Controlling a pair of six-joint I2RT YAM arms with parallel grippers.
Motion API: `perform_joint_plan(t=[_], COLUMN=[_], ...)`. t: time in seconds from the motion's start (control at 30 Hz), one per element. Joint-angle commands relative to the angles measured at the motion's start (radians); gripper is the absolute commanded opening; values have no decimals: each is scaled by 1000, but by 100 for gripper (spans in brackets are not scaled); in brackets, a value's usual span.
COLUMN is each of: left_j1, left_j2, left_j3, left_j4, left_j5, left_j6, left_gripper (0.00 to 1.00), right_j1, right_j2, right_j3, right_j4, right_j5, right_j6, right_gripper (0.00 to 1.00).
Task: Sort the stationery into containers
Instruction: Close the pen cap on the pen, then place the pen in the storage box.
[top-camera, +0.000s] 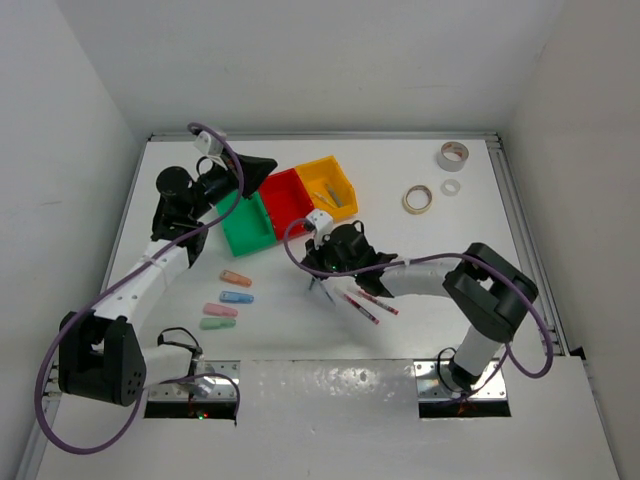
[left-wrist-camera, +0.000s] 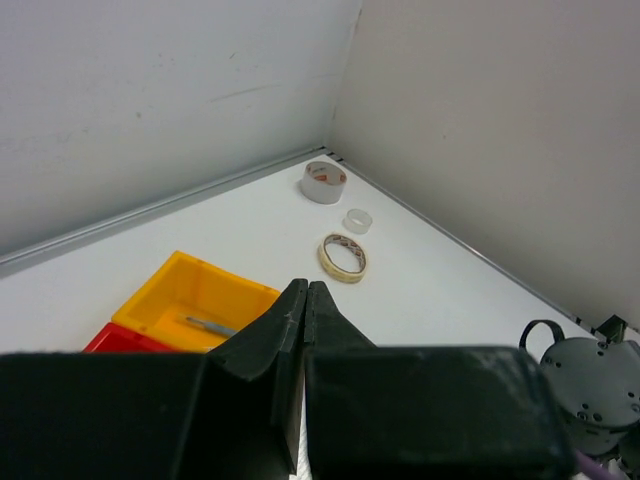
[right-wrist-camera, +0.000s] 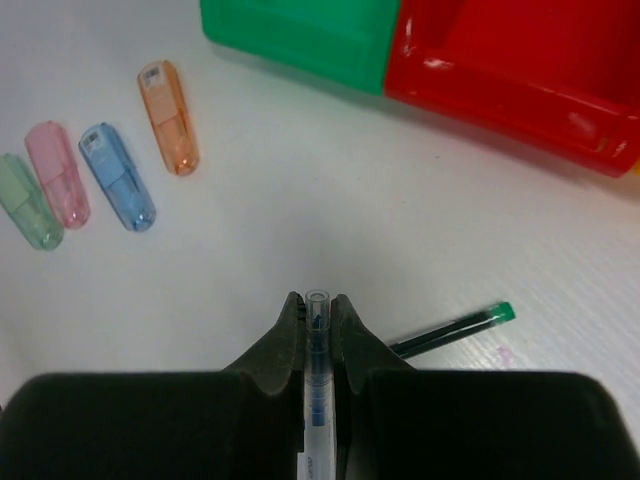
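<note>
Next, I let go of the clear pen with my right gripper in the yellow bin (top-camera: 321, 199), next to the pen that is closest to the red bin.
My right gripper (right-wrist-camera: 318, 305) is shut on a clear pen with blue ink (right-wrist-camera: 318, 345), low over the table near the green bin (right-wrist-camera: 300, 30) and red bin (right-wrist-camera: 520, 60). In the top view this gripper (top-camera: 318, 283) is in front of the bins. A dark pen with a green cap (right-wrist-camera: 455, 328) lies just to its right. Orange (right-wrist-camera: 168, 117), blue (right-wrist-camera: 117, 176), pink (right-wrist-camera: 57, 173) and green (right-wrist-camera: 27, 200) pastel pieces lie to the left. My left gripper (left-wrist-camera: 305, 290) is shut and empty above the back of the green and red bins; the yellow bin (left-wrist-camera: 225, 280) holds two pens (left-wrist-camera: 205, 325).
Grey (top-camera: 452, 156), white (top-camera: 451, 187) and tan (top-camera: 418, 199) tape rolls lie at the back right. Two more pens (top-camera: 362, 306) lie under my right forearm. Green (top-camera: 250, 243), red (top-camera: 290, 190) and yellow (top-camera: 318, 163) bins sit in a row. White walls enclose the table.
</note>
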Motion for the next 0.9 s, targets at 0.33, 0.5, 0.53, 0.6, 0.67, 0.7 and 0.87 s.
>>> perform_joint_plan(t=[0.33, 0.5, 0.53, 0.6, 0.67, 0.7, 0.87], left_j1=[37, 37, 38, 40, 41, 41, 46], left_j2=[-114, -160, -174, -189, -215, -223, -269], left_j3=[-6, -42, -46, -63, -72, -82, -106], left_j4=[-208, -358, -372, -407, -430, -437, -484], left_j5=[-148, -270, -297, -313, -328, -334, -380], left_j6=[115, 148, 151, 170, 193, 196, 219], left_gripper=[0, 2, 4, 6, 8, 9, 9], right_j1=[-216, -284, -290, -307, -314, -316, -321], right_j2=[-87, 57, 85, 175, 232, 287, 432], right_j3=[364, 565, 620, 677, 745, 763, 877], right_j4=[-158, -207, -206, -191, -160, -131, -88], right_j5=[-20, 36, 47, 76, 87, 87, 133], right_j6=[31, -26, -28, -28, -31, -35, -52], right_gripper=[0, 0, 0, 0, 0, 0, 0])
